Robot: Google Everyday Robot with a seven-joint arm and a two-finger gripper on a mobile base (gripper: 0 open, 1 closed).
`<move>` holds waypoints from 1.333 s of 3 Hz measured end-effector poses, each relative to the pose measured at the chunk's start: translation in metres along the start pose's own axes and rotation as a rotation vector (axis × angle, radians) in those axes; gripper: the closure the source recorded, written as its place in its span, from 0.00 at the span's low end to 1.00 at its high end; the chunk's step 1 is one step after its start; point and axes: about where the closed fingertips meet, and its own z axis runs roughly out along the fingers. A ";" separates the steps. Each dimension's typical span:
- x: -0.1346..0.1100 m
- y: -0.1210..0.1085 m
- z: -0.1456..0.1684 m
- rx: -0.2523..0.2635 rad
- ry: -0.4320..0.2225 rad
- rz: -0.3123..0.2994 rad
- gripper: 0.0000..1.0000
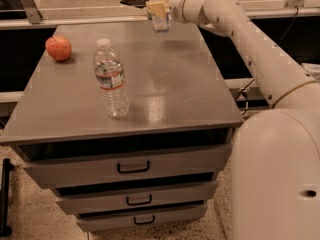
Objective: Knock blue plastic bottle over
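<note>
Next, I release the blue plastic bottle on the open grey tabletop (167,59) between the ribbed bottle and the white arm.
The blue plastic bottle (161,25) is held upright above the grey table (190,84), near its back edge. It is slim with a white label, and its top reaches the upper edge of the view. My gripper (157,8) is at the bottle's middle, right against it, and covers part of the label. The white arm (235,19) reaches in from the right, across the table's back right corner.
A wider ribbed clear bottle with a red-and-white band (111,79) stands at the table's front left. A red apple (59,48) lies at the back left. Three drawers (134,167) sit under the tabletop. The robot's white body (280,174) fills the lower right.
</note>
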 end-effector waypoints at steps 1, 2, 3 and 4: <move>-0.032 -0.004 -0.020 -0.065 0.018 -0.050 1.00; -0.024 0.001 -0.039 -0.141 0.129 -0.069 1.00; 0.025 0.032 -0.052 -0.273 0.372 -0.110 1.00; 0.070 0.061 -0.063 -0.393 0.583 -0.180 1.00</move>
